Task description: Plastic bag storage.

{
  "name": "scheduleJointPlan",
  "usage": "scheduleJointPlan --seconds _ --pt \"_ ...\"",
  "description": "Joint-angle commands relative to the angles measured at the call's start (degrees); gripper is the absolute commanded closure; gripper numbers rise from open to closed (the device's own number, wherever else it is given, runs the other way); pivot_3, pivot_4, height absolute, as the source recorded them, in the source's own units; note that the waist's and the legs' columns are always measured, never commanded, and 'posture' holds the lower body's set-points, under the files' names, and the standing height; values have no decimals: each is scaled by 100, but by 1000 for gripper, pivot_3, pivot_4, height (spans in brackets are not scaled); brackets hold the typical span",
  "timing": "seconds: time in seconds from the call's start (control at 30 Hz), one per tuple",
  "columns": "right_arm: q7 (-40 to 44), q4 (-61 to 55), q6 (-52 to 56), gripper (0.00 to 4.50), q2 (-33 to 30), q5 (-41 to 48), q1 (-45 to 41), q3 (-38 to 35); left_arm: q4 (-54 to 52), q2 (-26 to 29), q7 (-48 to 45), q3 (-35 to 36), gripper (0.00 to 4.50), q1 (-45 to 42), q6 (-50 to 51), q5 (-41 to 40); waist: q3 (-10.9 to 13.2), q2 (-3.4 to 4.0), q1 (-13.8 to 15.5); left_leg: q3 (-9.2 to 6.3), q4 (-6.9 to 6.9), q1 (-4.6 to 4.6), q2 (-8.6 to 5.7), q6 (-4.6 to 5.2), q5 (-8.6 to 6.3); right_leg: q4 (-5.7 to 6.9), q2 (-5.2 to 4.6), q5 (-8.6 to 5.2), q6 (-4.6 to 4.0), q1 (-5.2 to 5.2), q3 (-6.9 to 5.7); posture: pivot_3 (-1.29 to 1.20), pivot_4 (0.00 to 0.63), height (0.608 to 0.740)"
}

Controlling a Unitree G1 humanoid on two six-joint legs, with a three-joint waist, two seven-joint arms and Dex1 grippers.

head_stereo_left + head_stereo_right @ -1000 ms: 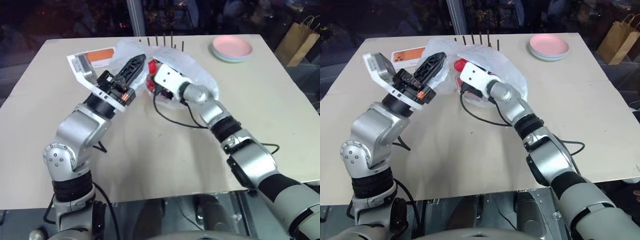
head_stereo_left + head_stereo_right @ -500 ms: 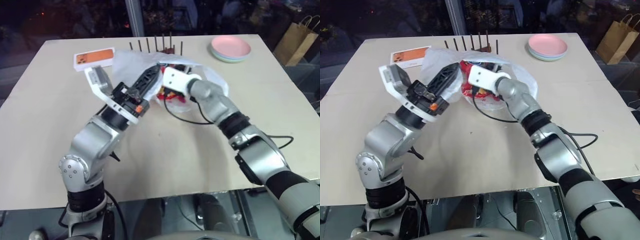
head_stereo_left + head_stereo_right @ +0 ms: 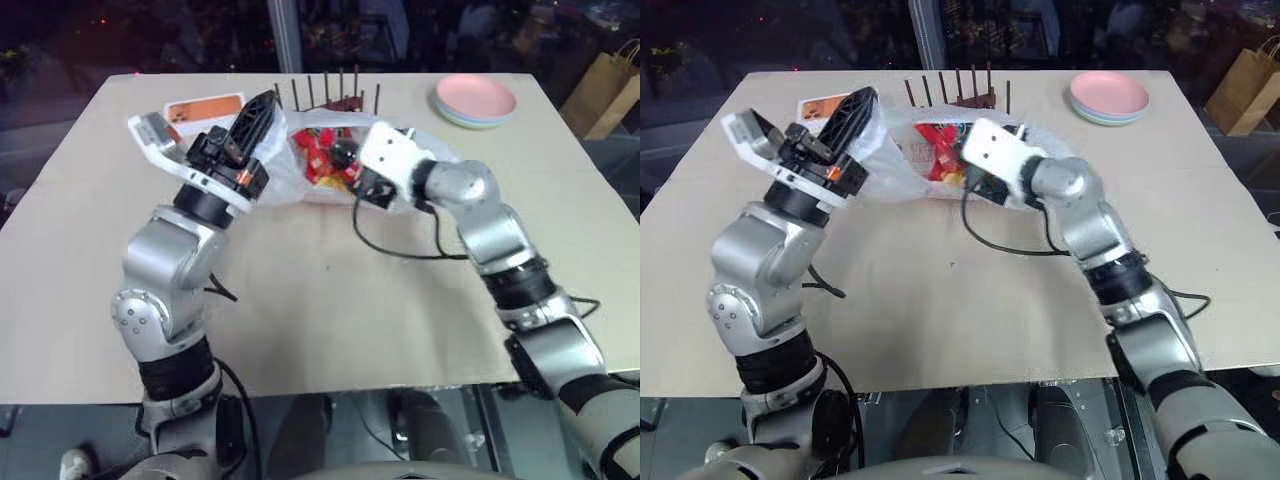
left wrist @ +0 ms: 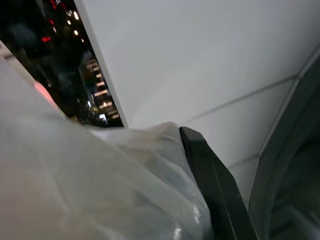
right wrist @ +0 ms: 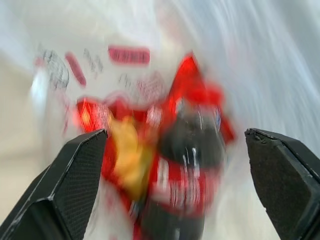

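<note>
I need to close my right gripper on the free edge (image 3: 452,153) of the plastic bag, at the end nearest the pink plates, opposite my left gripper.
The plastic bag (image 3: 281,176), thin and translucent white, lies at the far middle of the table with its mouth held up. My left gripper (image 3: 264,103) is shut on the bag's upper left edge and lifts it; in the left wrist view the film (image 4: 90,190) drapes against one black finger (image 4: 210,170). A red snack packet (image 3: 322,156) shows inside the bag. My right gripper (image 5: 175,132) is open at the bag's right side, its fingers wide apart and pointing at the red packet (image 5: 125,150) and a dark bottle-like thing (image 5: 187,165) inside.
A dark peg rack (image 3: 330,95) stands just behind the bag. An orange and white card (image 3: 203,107) lies at the far left, stacked pink plates (image 3: 475,100) at the far right. A brown paper bag (image 3: 610,95) stands beyond the table's right edge. A black cable (image 3: 400,248) trails from my right wrist.
My right gripper has moved to the right in the bag's mouth and opened wider. My left gripper still holds the bag's edge. The view has shifted.
</note>
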Motion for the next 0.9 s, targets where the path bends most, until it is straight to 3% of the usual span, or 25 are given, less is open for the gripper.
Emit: scheduleJointPlan --seconds 0.03,0.2,0.33,0.47,0.6,0.77,0.9 --pt "30 -519 297 34 -136 -12 38 -82 138 -52 -142 78 4500 -210 250 -71 -1 -1 -28 0 0 7 0 0 0 3 1 -1 0 4 0 0 150 740" --pt "-161 -1212 903 34 -311 6 279 -337 384 -81 -224 200 4500 -341 451 -71 -1 -2 -91 -3 0 6 2 0 0 10 2 -1 0 3 0 0 150 740" --pt "-82 -2915 2351 34 -430 459 806 -1091 484 -42 -255 323 4500 -343 523 -71 -1 -2 -53 -3 0 -2 1 -1 0 0 0 -1 0 3 -1 0 150 740" --pt "-519 -3652 3414 34 -313 496 1203 -1445 550 -18 -284 398 4500 -364 602 -71 -3 -5 -58 -3 0 0 1 -1 0 -3 0 -1 0 4 -2 0 150 740" --pt "-953 -3501 3529 34 -441 378 1600 -1458 594 8 -325 406 4500 -392 677 -71 -4 -6 -73 -2 1 6 1 0 0 2 0 -1 1 7 -2 0 150 740" --pt "-1328 -2668 3222 34 70 868 1694 -1885 612 53 -350 424 4500 -409 740 -71 -4 -7 -98 1 6 8 1 0 0 6 1 -2 -1 7 2 0 150 740" --pt "-1283 -2309 2933 1644 254 1362 1580 -2248 519 316 -458 342 4500 -329 885 -71 -4 -6 -97 -1 5 7 2 0 0 10 2 -1 0 6 1 0 150 740"
